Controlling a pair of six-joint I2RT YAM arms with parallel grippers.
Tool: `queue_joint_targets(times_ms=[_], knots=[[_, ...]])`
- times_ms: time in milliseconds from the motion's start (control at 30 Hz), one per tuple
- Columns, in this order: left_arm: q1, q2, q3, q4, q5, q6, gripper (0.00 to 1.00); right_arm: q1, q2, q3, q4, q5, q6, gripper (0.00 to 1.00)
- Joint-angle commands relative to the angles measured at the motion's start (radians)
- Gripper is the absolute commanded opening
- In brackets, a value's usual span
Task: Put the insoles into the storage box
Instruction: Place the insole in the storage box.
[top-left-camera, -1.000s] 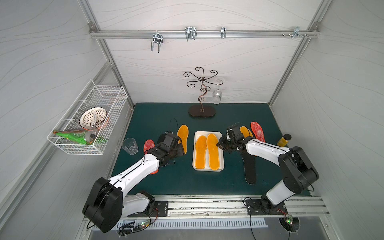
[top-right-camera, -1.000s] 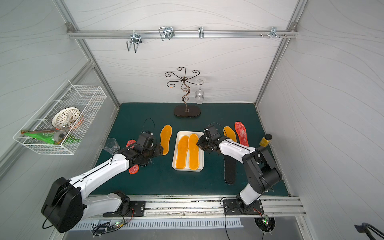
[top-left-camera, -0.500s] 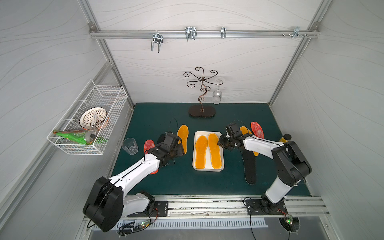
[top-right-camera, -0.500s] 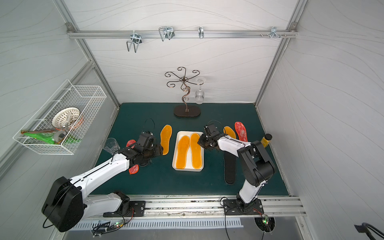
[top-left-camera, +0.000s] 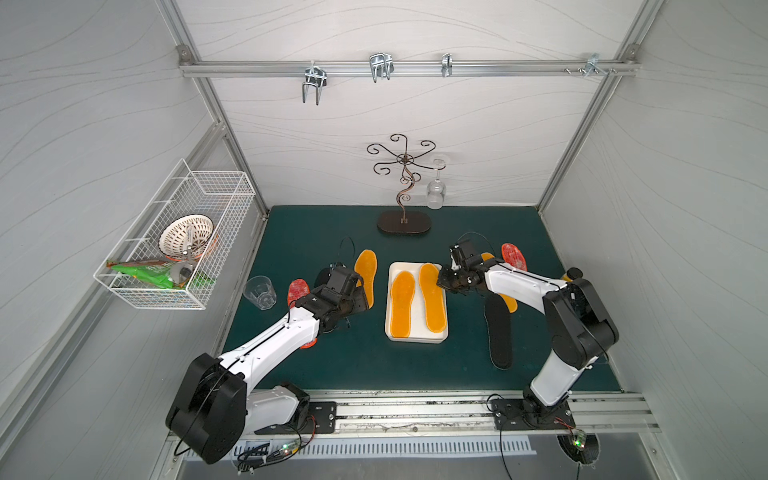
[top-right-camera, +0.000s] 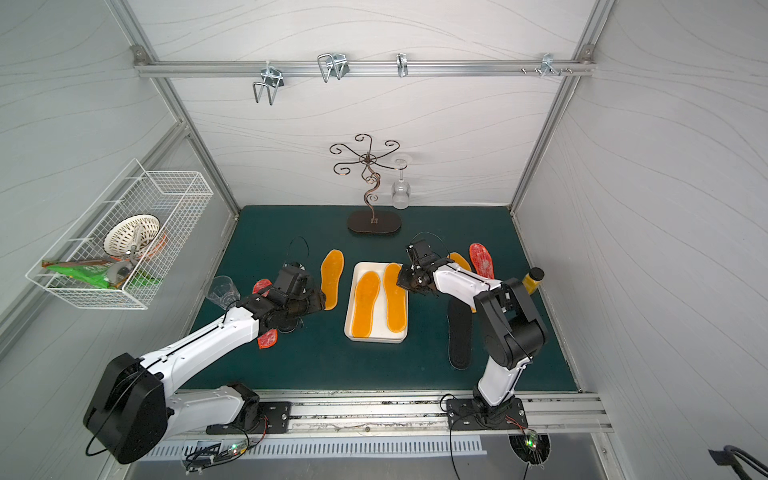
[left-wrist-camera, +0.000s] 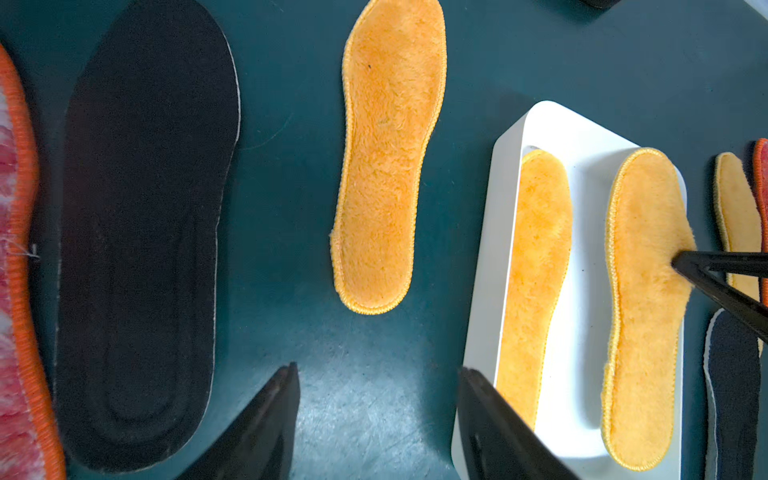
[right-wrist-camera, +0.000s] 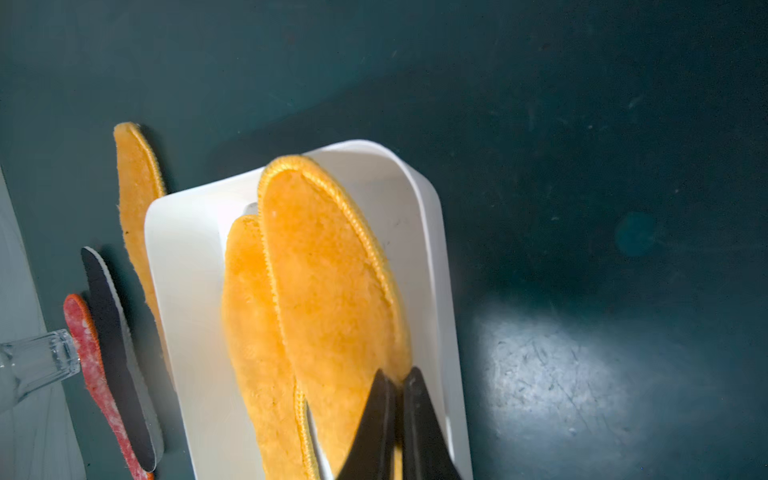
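Observation:
My right gripper is going to let go of the orange insole flat in the storage box (top-left-camera: 436, 304), next to the other orange insole.
The storage box (top-left-camera: 417, 338), a shallow white tray, sits mid-mat with two orange insoles in it (top-left-camera: 402, 303) (top-left-camera: 431, 297). My right gripper (top-left-camera: 441, 281) (right-wrist-camera: 397, 374) is shut on the right edge of the right-hand one (right-wrist-camera: 328, 282), which lies apart from its neighbour. My left gripper (left-wrist-camera: 378, 368) (top-left-camera: 365, 297) hangs open over bare mat, between a black insole (left-wrist-camera: 145, 232) and the box (left-wrist-camera: 503, 166), empty. On the mat lie an orange insole (top-left-camera: 366, 270) and a red one (top-left-camera: 297, 289) to the left. To the right lie a black (top-left-camera: 498, 332), an orange (top-left-camera: 510, 301) and a red insole (top-left-camera: 514, 257).
A clear glass (top-left-camera: 259, 292) stands at the mat's left edge. A white wire basket (top-left-camera: 178, 237) hangs on the left wall. A metal stand (top-left-camera: 404, 222) with a wine glass is at the back. A yellow bottle (top-left-camera: 571, 274) stands at the right edge.
The right arm's elbow swung inward and its gripper crept slightly toward the back, still shut on the orange insole. The left arm has not moved.

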Motion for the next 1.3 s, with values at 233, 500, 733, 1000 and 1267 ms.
queue_joint_targets(times_ms=[233,500,733,1000,1267], knots=[[-0.001,-0.01,0.011,0.001,-0.025,-0.018,0.66,-0.001,-0.023,-0.03,-0.016,-0.005,0.036,0.0],[0.0,-0.004,0.014,-0.005,-0.024,-0.028,0.66,0.034,-0.076,-0.083,0.023,-0.003,0.151,0.0],[-0.001,-0.005,0.012,-0.001,-0.024,-0.026,0.66,0.063,-0.133,-0.147,0.064,0.102,0.25,0.0],[-0.001,-0.009,0.007,-0.007,-0.03,-0.023,0.66,0.073,-0.139,-0.147,0.054,0.149,0.264,0.0],[0.0,-0.012,0.003,-0.002,-0.031,-0.024,0.67,0.082,-0.118,-0.117,0.041,0.129,0.21,0.27]])
